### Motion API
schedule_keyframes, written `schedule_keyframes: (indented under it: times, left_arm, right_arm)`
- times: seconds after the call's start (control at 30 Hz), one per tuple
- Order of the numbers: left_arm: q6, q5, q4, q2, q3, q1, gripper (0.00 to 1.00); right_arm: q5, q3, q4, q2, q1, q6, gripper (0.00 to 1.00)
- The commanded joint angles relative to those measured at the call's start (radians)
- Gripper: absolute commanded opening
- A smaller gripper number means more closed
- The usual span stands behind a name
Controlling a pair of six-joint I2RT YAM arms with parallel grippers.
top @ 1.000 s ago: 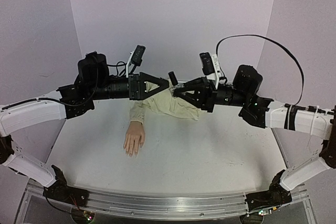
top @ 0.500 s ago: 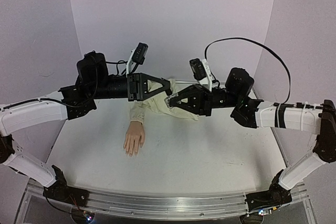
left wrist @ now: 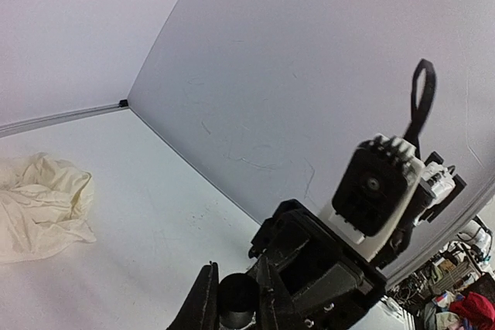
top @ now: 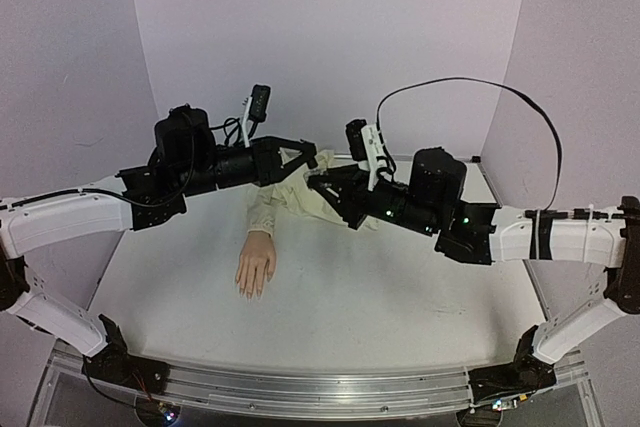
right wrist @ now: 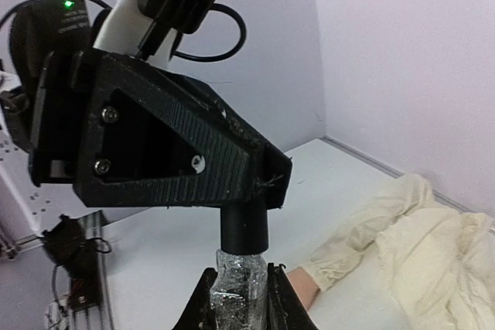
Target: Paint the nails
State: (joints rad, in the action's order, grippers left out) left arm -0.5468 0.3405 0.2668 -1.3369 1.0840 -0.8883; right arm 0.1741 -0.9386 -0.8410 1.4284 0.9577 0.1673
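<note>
The black cap still sits on the polish bottle at the end of this twist, so the robot's left gripper will open, turn back and regrip the cap (right wrist: 244, 228).
The pale mannequin hand (top: 255, 269) lies palm down on the white table, its cream sleeve (top: 300, 197) running up and back. Its nails are too small to make out. Above the sleeve the two grippers meet tip to tip. My right gripper (right wrist: 240, 299) is shut on a small glittery polish bottle (right wrist: 238, 284). My left gripper (left wrist: 236, 295) is shut on the bottle's black cap (right wrist: 244, 226), also seen as the black cap (left wrist: 237, 299) between its fingers. From above, the left gripper (top: 313, 158) sits just over the right gripper (top: 318, 184).
The crumpled sleeve cloth (left wrist: 39, 206) lies on the table (top: 400, 287) near the back wall. The mannequin wrist (right wrist: 302, 284) shows just below the bottle. Pale walls enclose the back and both sides. A black cable (top: 500, 97) arcs above the right arm.
The left jaws have closed onto the bottle's cap. The right arm has carried the bottle leftward and slightly lower, and the left arm has drawn back a little.
</note>
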Motion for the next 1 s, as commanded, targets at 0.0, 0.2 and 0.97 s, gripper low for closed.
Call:
schedule_keyframes:
  times: [0.0,0.2,0.97]
  left_arm:
    - [0.006,-0.068,-0.022,-0.014,0.022,-0.041,0.00]
    - [-0.021,-0.021,-0.047,-0.034,0.045,-0.038,0.22]
    - [0.023,0.175,-0.710,-0.047,0.354,0.023,0.63]
  right_arm:
    - [-0.471,0.015,-0.072,-0.014,0.006,-0.118,0.00]
    - [-0.060,0.016,-0.099,0.001,-0.057,-0.094,0.00]
    - [0.547,-0.012,0.003,-0.006,-0.137,-0.054,0.00]
